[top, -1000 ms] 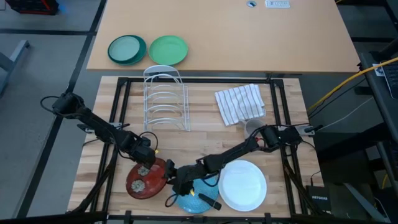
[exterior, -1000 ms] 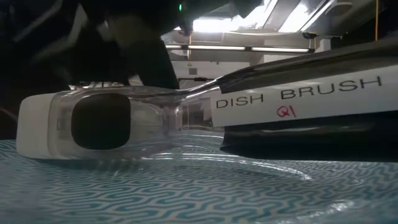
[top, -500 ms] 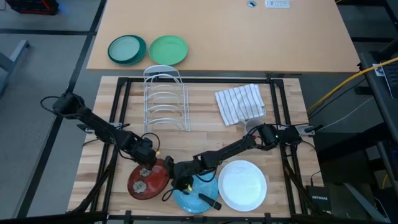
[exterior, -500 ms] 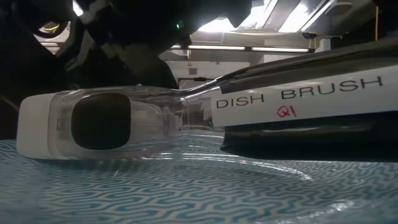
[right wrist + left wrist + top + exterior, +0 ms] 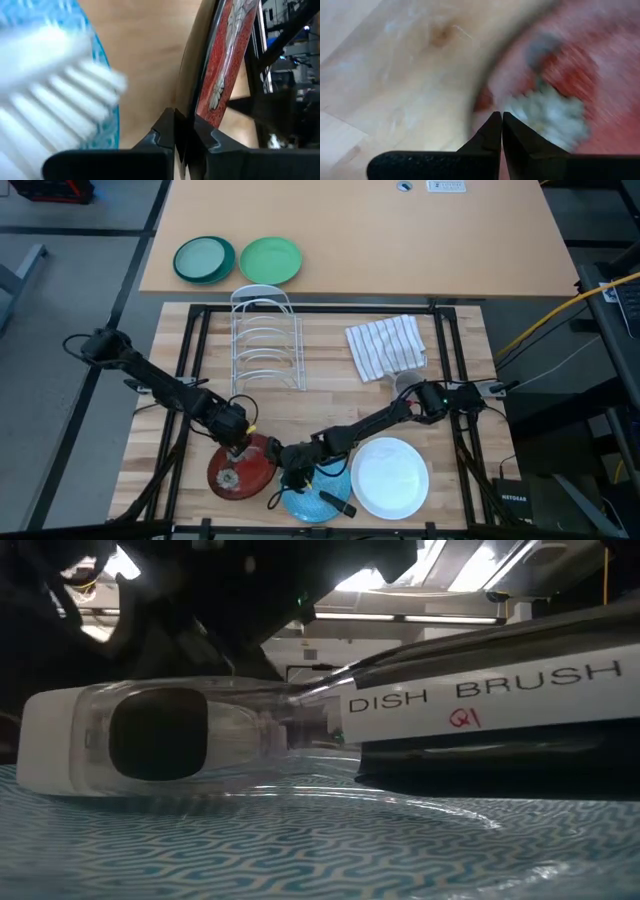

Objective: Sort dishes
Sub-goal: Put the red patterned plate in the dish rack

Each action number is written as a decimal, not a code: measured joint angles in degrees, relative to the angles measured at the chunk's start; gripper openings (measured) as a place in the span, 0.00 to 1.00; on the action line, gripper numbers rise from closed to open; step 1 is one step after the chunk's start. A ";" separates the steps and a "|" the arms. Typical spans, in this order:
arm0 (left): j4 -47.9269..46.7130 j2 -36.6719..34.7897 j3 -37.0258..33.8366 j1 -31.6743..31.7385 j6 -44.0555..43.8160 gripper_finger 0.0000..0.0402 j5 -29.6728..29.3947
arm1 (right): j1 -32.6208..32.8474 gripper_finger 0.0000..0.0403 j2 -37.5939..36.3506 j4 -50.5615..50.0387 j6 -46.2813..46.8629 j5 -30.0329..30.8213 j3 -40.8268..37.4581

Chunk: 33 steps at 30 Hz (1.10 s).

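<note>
My left gripper is shut, with its fingers over the red plate's flowered side, so it should back off, open and pinch the red plate's rim (image 5: 219, 451) nearest my left arm's base.
The dark red flowered plate (image 5: 235, 475) lies near the table's front left, tilted. My right gripper (image 5: 288, 470) is shut on its right rim. My left gripper (image 5: 240, 445) is shut, with its tips at the plate's far rim (image 5: 487, 97). The light blue plate (image 5: 310, 502) lies flat just to the right of the red one, with a clear-and-black dish brush (image 5: 300, 720) lying on it. The white plate (image 5: 392, 478) lies flat on the table to the right of the blue one. My right gripper (image 5: 184, 120) pinches the red plate's right rim (image 5: 192, 97) between its two fingers, one on the flowered face and one on the underside. The fingers come from the table's right, low. The plate is tilted, this rim raised. My left gripper (image 5: 499, 116) slants down with shut tips at the red plate's far rim; whether they touch it, I cannot tell.
A white wire dish rack (image 5: 265, 340) stands at the back left of the wooden top. A striped towel (image 5: 387, 345) and a small grey cup (image 5: 408, 385) are at the back right. Two green plates (image 5: 238, 260) lie on the far table.
My right gripper has closed in on the red plate's right rim, and the plate has shifted slightly toward the right. My left gripper has moved a little toward the near edge along the plate's far rim. The dish brush has been nudged slightly on the blue plate.
</note>
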 joint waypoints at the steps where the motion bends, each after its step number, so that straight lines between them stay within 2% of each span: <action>1: -0.10 -1.00 0.00 0.01 0.06 0.01 -0.02 | 0.15 0.05 0.02 -0.19 -1.18 1.52 0.00; 7: -1.41 -8.84 0.07 0.04 0.10 0.01 -0.08 | 1.79 0.05 0.00 -2.51 -9.01 12.02 0.00; 17: -2.61 -24.48 0.09 2.24 1.90 0.01 -1.50 | 3.72 0.05 -0.07 -3.10 -19.04 22.22 0.00; 23: -2.70 -29.67 0.15 3.84 6.33 0.02 -3.81 | 5.50 0.05 -0.16 -2.92 -24.35 27.89 0.02; 27: -3.30 -30.50 0.19 5.33 12.03 0.11 -6.30 | 6.82 0.05 -0.18 -2.80 -27.91 31.16 0.04; 33: -3.27 -30.32 0.20 8.02 20.79 0.34 -8.64 | 8.25 0.05 -0.24 -2.46 -30.81 34.76 0.07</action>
